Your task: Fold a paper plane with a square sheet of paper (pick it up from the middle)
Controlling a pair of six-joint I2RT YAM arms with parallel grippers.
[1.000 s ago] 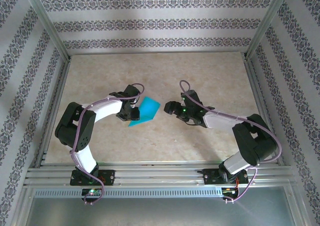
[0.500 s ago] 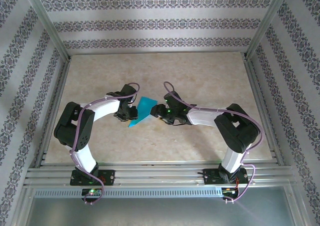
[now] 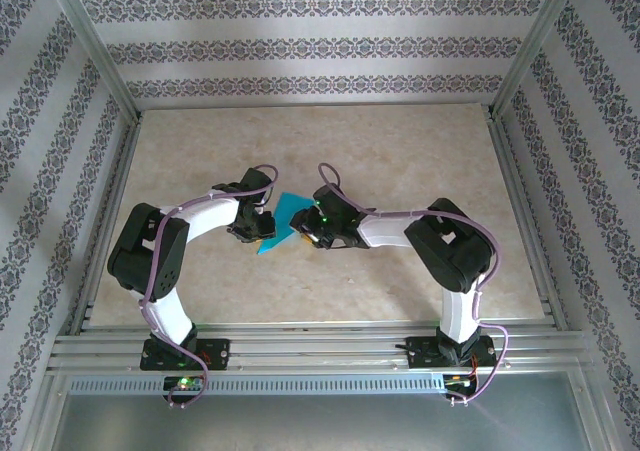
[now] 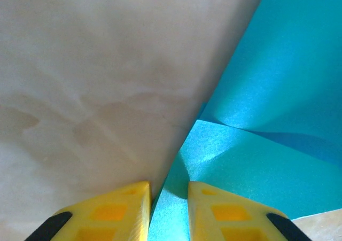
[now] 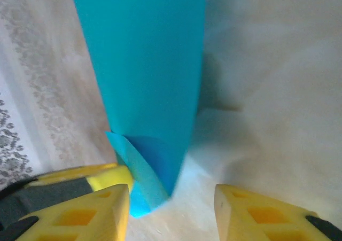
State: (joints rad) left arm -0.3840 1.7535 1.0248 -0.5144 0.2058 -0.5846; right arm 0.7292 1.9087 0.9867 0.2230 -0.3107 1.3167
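Note:
The left gripper is slightly open around the sheet's side edge, so the right gripper will steady the sheet while the left gripper opens further and pinches the middle point(image 5: 145, 188) near the point.
The square sheet of paper point(image 3: 289, 211) is teal-blue, bent along a fold and lifted at a tilt over the middle of the table. My left gripper point(image 3: 264, 229) is slightly open around its left edge; in the left wrist view the sheet point(image 4: 267, 91) runs up from between the yellow fingertips of that gripper point(image 4: 169, 209). My right gripper point(image 3: 304, 233) is at the sheet's right end. In the right wrist view the curled end of the sheet point(image 5: 144, 64) hangs beside the left finger of that gripper point(image 5: 171, 211), whose jaws stand open and apart from the paper.
The beige marbled table point(image 3: 400, 151) is bounded by metal frame rails point(image 3: 300, 346) at the near edge and patterned walls point(image 3: 320, 46) on three sides. Both arms bend inward and meet near the table's centre.
The right arm has swung left until its gripper reaches the paper's right end, its jaws narrowing. The left gripper has kept its place, with the paper pulled in slightly.

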